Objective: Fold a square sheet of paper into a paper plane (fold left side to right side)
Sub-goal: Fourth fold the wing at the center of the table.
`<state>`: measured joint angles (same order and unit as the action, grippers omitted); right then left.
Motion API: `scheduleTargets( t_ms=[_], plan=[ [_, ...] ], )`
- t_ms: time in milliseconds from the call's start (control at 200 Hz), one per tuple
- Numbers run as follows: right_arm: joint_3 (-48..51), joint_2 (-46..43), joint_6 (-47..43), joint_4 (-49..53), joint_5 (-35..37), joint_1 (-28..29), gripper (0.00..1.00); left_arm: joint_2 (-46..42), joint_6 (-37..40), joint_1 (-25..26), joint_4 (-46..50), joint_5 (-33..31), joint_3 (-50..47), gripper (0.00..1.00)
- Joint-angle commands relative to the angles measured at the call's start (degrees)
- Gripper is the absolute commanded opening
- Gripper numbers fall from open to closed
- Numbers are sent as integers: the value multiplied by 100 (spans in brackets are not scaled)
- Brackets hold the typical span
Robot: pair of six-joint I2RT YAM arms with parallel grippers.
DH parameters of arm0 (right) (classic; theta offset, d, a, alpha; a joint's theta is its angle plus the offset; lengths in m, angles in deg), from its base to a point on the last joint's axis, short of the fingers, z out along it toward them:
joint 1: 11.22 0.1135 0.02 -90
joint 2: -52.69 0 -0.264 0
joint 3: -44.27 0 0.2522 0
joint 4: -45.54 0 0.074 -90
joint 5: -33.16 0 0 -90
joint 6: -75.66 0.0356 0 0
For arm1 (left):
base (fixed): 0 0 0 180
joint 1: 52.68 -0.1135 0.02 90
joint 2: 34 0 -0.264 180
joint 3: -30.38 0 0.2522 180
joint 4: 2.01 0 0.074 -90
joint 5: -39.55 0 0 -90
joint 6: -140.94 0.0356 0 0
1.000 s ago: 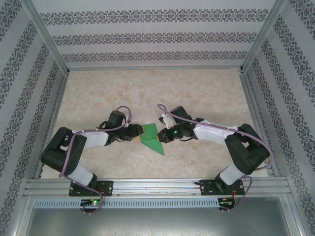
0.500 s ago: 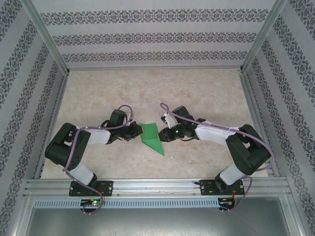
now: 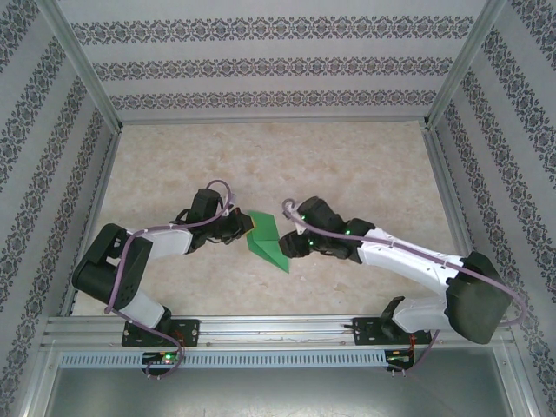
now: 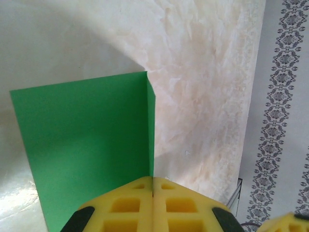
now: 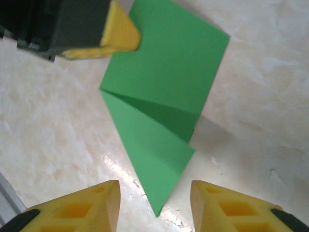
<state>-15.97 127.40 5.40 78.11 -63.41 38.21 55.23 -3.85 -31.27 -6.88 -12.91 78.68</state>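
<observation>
My left gripper is pinching only the far end of the sheet and the near panel gapes up, so next my right gripper pinches near the point (image 5: 157,205) before my left gripper moves.
The green sheet of paper (image 3: 268,239) lies creased at the middle of the table, its narrow point toward the near edge. In the left wrist view one panel of the sheet (image 4: 87,140) stands up, and its edge runs into the seam of my left gripper (image 4: 153,182), which is shut on it. From the right wrist, the left gripper's yellow fingertips (image 5: 118,34) sit on the paper's (image 5: 164,82) far left corner. My right gripper (image 5: 154,189) is open well above the table, and the paper's point lies below its fingers without touching them. From above, the left gripper (image 3: 246,228) and right gripper (image 3: 289,244) flank the paper.
The marble-patterned tabletop (image 3: 347,165) is bounded by aluminium frame rails (image 3: 269,327) at the near edge and patterned walls (image 3: 278,61) at the back and sides. The right arm's elbow (image 3: 473,300) reaches out to the near right corner.
My left gripper has shut on the paper's left edge. My right gripper has opened and let go of the paper, and the right arm's elbow has swung down toward the near right.
</observation>
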Motion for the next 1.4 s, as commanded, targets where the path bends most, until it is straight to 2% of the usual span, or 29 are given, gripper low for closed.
scheduleTargets(
  t_ms=[0, 180, 390, 590, 1044, 1394],
  plan=[
    [-165, 271, 232, 278, 1170, 543, 49, -150, -203, 64, 18, 130, 163, 1],
    [-408, 949, 414, 159, 1836, 1153, 59, -160, -243, 103, 118, 163, 238, 1],
    [-631, 1579, 502, 88, 2222, 1432, 59, -200, -261, 121, 192, 131, 278, 1],
    [-787, 1944, 530, 77, 2558, 1519, 52, -183, -261, 140, 207, 126, 298, 1],
    [-853, 2205, 583, 67, 2725, 1602, 42, -159, -278, 160, 185, 69, 276, 1],
    [-879, 2301, 614, 108, 2750, 1609, 25, -146, -278, 156, 193, 26, 263, 3]
  ],
)
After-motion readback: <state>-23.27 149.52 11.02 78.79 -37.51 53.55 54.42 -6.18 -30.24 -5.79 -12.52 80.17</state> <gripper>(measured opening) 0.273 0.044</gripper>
